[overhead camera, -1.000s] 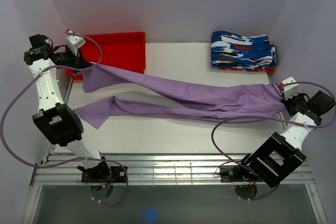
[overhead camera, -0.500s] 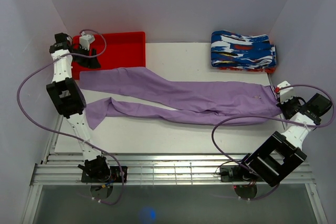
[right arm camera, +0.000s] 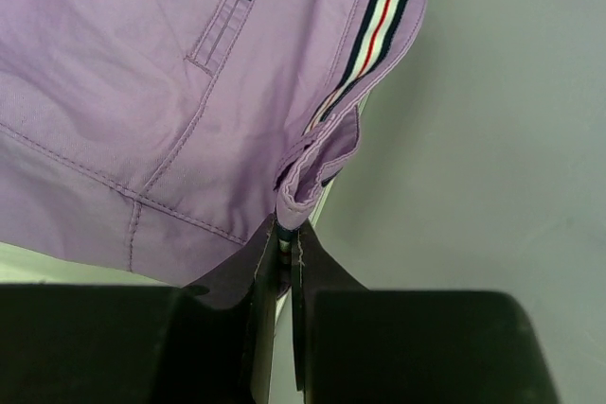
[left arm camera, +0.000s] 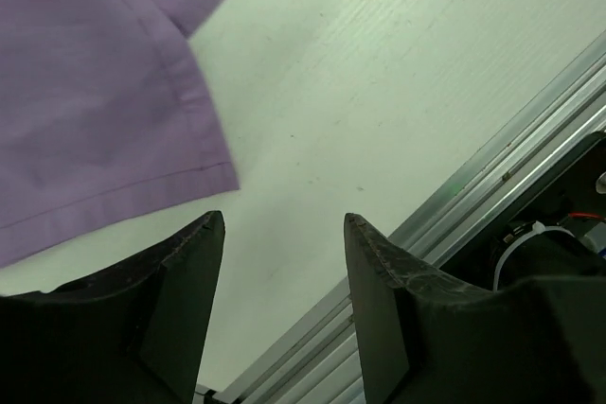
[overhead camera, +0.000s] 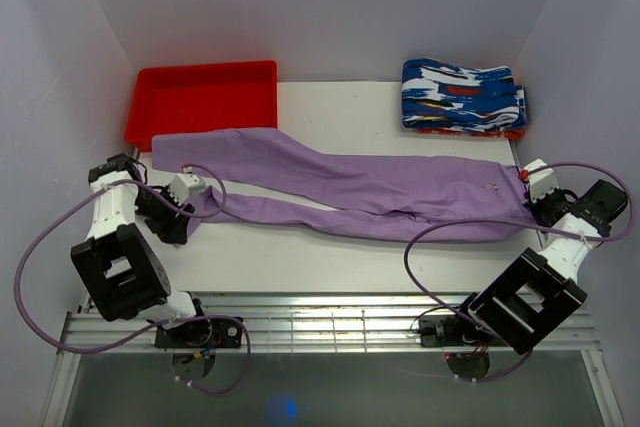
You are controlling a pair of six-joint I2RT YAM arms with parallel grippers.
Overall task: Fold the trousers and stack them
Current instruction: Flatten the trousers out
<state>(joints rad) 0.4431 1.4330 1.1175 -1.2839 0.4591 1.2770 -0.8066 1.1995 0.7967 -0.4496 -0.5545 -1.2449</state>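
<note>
Next, I let go of the trousers' waistband with my right gripper on the white table (overhead camera: 526, 248) by the table's side, toward the metal bar.
The lilac trousers (overhead camera: 380, 187) lie spread across the white table, waist to the right and both legs running left. My right gripper (overhead camera: 529, 187) is shut on the waistband at the right end; in the right wrist view its jaws (right arm camera: 284, 234) pinch the striped waistband edge of the trousers (right arm camera: 142, 92). My left gripper (overhead camera: 188, 215) hovers by the cuff of the nearer leg. In the left wrist view it (left arm camera: 282, 222) stands open and holds nothing, with the trouser cuff (left arm camera: 95, 111) just beyond its left finger (left arm camera: 185, 281).
A red tray (overhead camera: 160, 82) sits at the back left, partly under the far leg's cuff. Folded blue-white-red patterned garments (overhead camera: 462, 97) are stacked at the back right. A metal rail (overhead camera: 330, 312) runs along the table's near edge. Walls close in on both sides.
My left gripper opened and let go of the far leg, which dropped flat, then swung from over the red tray down to the nearer leg's cuff. The right gripper kept its grip.
</note>
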